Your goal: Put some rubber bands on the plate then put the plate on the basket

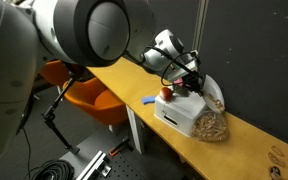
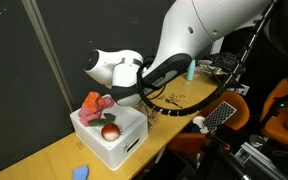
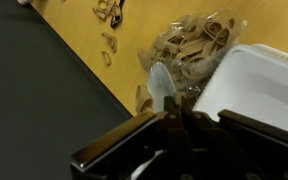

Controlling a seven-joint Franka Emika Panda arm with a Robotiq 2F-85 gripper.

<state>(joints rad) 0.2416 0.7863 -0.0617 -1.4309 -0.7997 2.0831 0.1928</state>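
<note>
Next, my gripper lets go of the white plate on top of the white basket (image 1: 191,98) (image 3: 265,106), between the red apple and the bag.
A clear bag of tan rubber bands (image 1: 213,123) lies on the wooden table beside the white basket (image 1: 177,115), and shows in the wrist view (image 3: 196,48). The basket (image 2: 112,148) holds a red apple (image 2: 110,131) and a pink object (image 2: 94,102). A small blue sponge (image 1: 149,100) lies flat on the table next to the basket, also seen in an exterior view (image 2: 81,172). My gripper (image 3: 174,112) hangs over the basket's edge by the bag, fingers pressed together with the edge of a white plate (image 3: 162,84) at the tips.
Loose rubber bands lie scattered on the table beyond the bag (image 3: 109,12) (image 1: 276,155). An orange chair (image 1: 89,95) stands by the table. The table's edge (image 3: 104,85) drops to dark floor. Cables and equipment sit on the floor (image 2: 219,115).
</note>
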